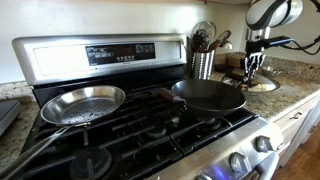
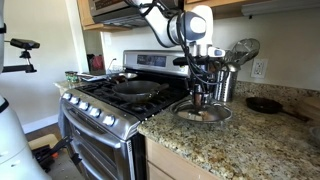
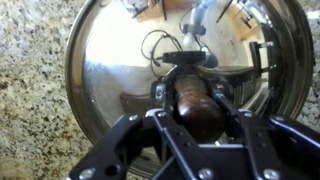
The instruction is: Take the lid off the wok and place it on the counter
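Next, my gripper releases the lid so that it lies flat on the speckled granite counter (image 1: 264,97), next to the black wok.
The lid (image 3: 105,55), round with a metal rim and a brown knob (image 3: 196,98), is held just above the speckled granite counter (image 3: 30,95) to the side of the stove. It shows in both exterior views (image 1: 264,85) (image 2: 204,114). My gripper (image 3: 196,112) stands straight over it, with its fingers closed against both sides of the knob; it also shows in both exterior views (image 1: 252,68) (image 2: 198,97). The black wok (image 1: 208,95) sits uncovered on a stove burner, also seen in an exterior view (image 2: 135,88).
A shiny silver frying pan (image 1: 82,103) sits on another burner. A metal utensil holder (image 1: 203,62) (image 2: 228,78) stands on the counter just behind the lid. A small dark pan (image 2: 265,104) lies farther along the counter (image 2: 235,148) by the wall.
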Controlling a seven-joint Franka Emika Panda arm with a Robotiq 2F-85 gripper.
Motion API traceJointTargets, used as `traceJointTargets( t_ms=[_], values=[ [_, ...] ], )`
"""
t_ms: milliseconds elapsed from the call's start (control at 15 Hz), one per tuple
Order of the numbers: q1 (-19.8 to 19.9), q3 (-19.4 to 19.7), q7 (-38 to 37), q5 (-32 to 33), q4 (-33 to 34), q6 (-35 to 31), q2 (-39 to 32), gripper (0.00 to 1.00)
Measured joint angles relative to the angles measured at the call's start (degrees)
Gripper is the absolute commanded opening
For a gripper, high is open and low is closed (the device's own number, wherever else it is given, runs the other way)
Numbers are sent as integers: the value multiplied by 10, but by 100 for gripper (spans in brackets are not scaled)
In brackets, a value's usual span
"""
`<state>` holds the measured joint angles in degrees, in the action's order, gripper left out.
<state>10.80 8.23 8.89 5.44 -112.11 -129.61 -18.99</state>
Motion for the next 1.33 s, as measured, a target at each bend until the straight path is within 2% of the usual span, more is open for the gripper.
traceJointTargets(
  t_ms=[467, 933, 1000, 1133, 1333],
  values=[
    [-3, -3, 0, 16, -43, -17, -2, 19],
    [-3, -1, 0, 20, -48, -26, -10, 19],
    [-3, -1, 0, 20, -48, -26, -10, 69],
    [-3, -2, 0, 25, -48, -27, -10, 77],
    [-3, -2, 0, 46, -48, -31, -10, 96]
  ],
)
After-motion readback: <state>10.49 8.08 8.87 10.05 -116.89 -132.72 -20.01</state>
